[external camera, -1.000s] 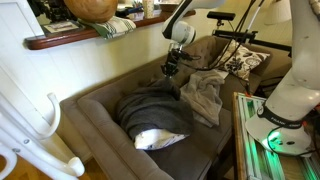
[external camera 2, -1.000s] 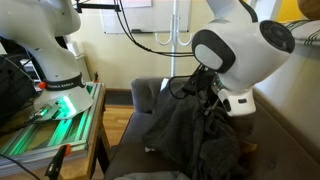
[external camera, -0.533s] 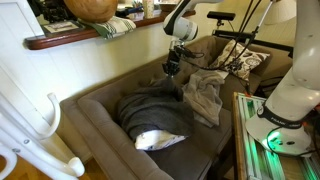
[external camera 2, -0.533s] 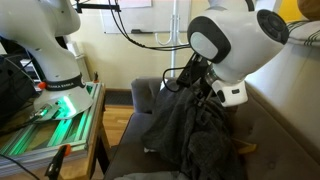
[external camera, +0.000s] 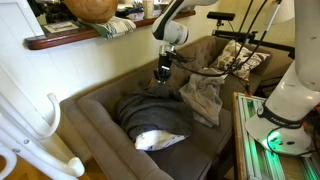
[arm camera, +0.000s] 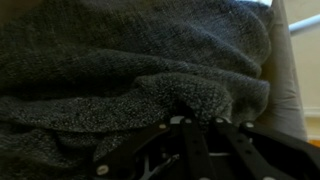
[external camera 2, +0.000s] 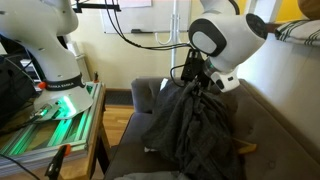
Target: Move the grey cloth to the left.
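Note:
The robot's gripper will release the fold of the grey cloth, now raised near the sofa back, on the middle of the heap, straight [external camera: 151, 105] behind the white object.
A dark grey knitted cloth [external camera: 148, 107] lies bunched on the seat of a sofa and shows as a tall draped heap in an exterior view [external camera 2: 190, 135]. My gripper [external camera: 163, 75] is at the cloth's upper edge near the sofa back and also shows above the heap [external camera 2: 196, 84]. In the wrist view the cloth [arm camera: 130, 60] fills the frame, and my gripper [arm camera: 198, 126] is shut on a raised fold of it.
A lighter beige-grey cloth [external camera: 205, 95] lies beside the dark one. A white object [external camera: 160, 139] shows from under the dark cloth's front. A patterned pillow [external camera: 243, 62] sits at the sofa's end. A wooden shelf [external camera: 80, 38] runs above the sofa back [external camera: 120, 72]. My base [external camera 2: 60, 70] stands on a side table.
My gripper has shifted along the sofa back, away from the beige cloth, with the fold of dark cloth in it. The wrist has turned, and the heap is pulled up.

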Controlling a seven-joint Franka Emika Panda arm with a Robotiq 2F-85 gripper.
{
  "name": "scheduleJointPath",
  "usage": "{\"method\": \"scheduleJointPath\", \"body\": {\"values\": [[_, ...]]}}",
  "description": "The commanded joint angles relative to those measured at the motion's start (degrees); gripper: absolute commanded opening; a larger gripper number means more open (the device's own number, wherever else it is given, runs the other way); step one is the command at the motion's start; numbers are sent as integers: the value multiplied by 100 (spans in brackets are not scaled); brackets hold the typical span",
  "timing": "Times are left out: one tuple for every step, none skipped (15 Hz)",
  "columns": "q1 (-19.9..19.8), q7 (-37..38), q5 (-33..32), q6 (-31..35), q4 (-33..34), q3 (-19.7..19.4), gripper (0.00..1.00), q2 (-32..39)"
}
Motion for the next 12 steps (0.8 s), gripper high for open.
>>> {"method": "scheduleJointPath", "body": {"values": [[443,-472,115,-167,-162,311,2,-162],[548,-592,139,-177,-124,416,2,-115],[640,-727,131,-195,-76,501,2,-75],[726,-862,142,-213,-56,592,2,-59],[804,-1001,129,-228,-19,668,2,-12],[869,-1145,108,-241,-12,733,2,35],[928,-1304,119,-241,-45,810,2,79],[984,-1464,104,-223,-66,871,2,135],[1018,-1611,95,-251,-61,932,2,190],[1036,-1784,72,-281,-49,979,2,252],[1046,-1968,69,-310,-38,1022,2,328],[1066,-2109,4,-372,-21,1036,2,400]]}}
